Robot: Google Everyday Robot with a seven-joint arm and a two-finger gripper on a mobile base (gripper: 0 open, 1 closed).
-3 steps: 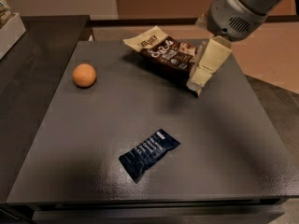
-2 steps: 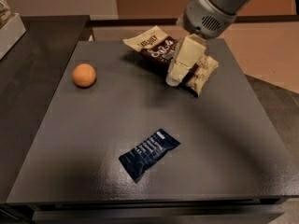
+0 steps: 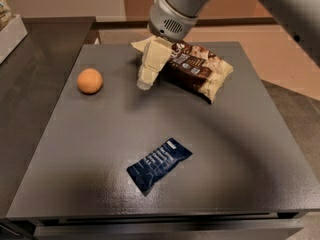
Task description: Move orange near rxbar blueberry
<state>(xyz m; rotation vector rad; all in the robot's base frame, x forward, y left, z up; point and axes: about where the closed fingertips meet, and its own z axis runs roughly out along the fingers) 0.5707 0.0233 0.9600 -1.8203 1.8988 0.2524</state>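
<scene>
I go to the orange next and close my gripper on its upper half [image 3: 90, 76], because the orange has to move near the rxbar blueberry.
The orange [image 3: 90, 81] is a small round fruit on the dark grey table [image 3: 240, 149], at the left, towards the back. The rxbar blueberry [image 3: 159, 164] is a flat navy wrapper lying diagonally near the table's front middle. My gripper [image 3: 145, 82] hangs from the arm at the top middle, its cream fingers pointing down and left above the table. It is to the right of the orange and apart from it, and holds nothing.
A brown-and-cream snack bag [image 3: 197, 69] lies at the back of the table, right beside and partly behind the gripper. A white box edge [image 3: 10, 34] sits at the far left on a darker counter. The table's front edge runs along the bottom.
My gripper has moved left across the back of the table, from over the snack bag's right end to its left end, closer to the orange. The objects have not moved.
</scene>
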